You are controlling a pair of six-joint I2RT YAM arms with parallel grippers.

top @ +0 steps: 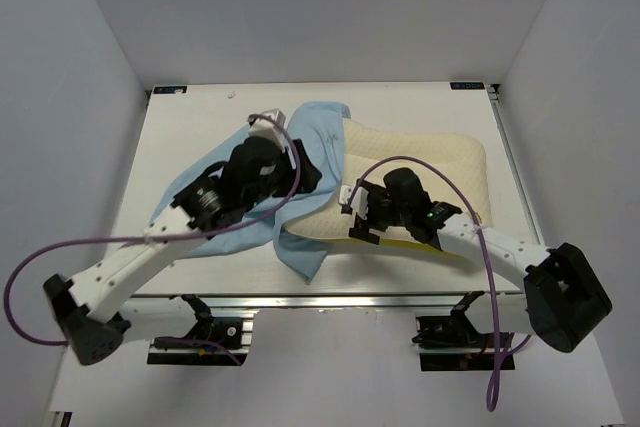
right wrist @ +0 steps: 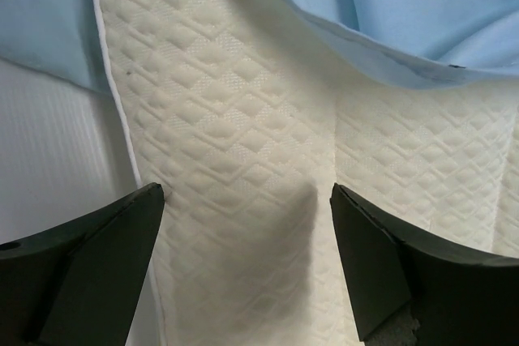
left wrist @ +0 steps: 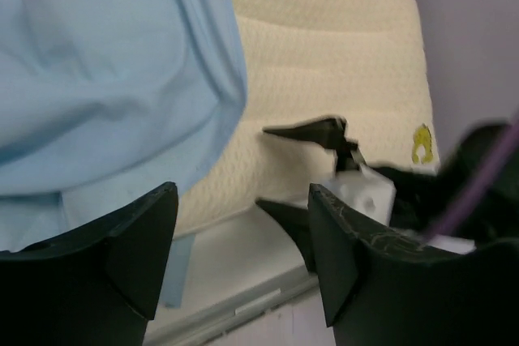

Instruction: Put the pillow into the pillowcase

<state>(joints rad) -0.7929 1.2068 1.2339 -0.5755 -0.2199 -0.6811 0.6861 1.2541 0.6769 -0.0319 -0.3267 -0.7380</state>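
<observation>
The near end (top: 288,229) (left wrist: 184,189) of the light blue pillowcase's hem, where it meets the cream pillow's near edge, will be gripped by my left gripper.
The cream pillow (top: 430,162) lies across the middle right of the table. The light blue pillowcase (top: 318,127) is drawn over its left end and trails down to the front left. My left gripper (top: 305,175) is open and empty over the cloth at the pillow's left end. In the left wrist view the gripper (left wrist: 243,249) hangs above the pillowcase (left wrist: 105,79) and pillow (left wrist: 324,62). My right gripper (top: 357,215) is open at the pillow's near edge. In the right wrist view it (right wrist: 247,232) sits over bare pillow (right wrist: 243,119), with pillowcase hem (right wrist: 405,6) just beyond.
The white table (top: 200,117) is walled on three sides. A metal rail (top: 340,302) runs along its near edge. Purple cables (top: 420,162) loop over both arms. A small yellow mark (left wrist: 422,143) sits on the pillow's end. The right gripper's fingers (left wrist: 308,131) show in the left wrist view.
</observation>
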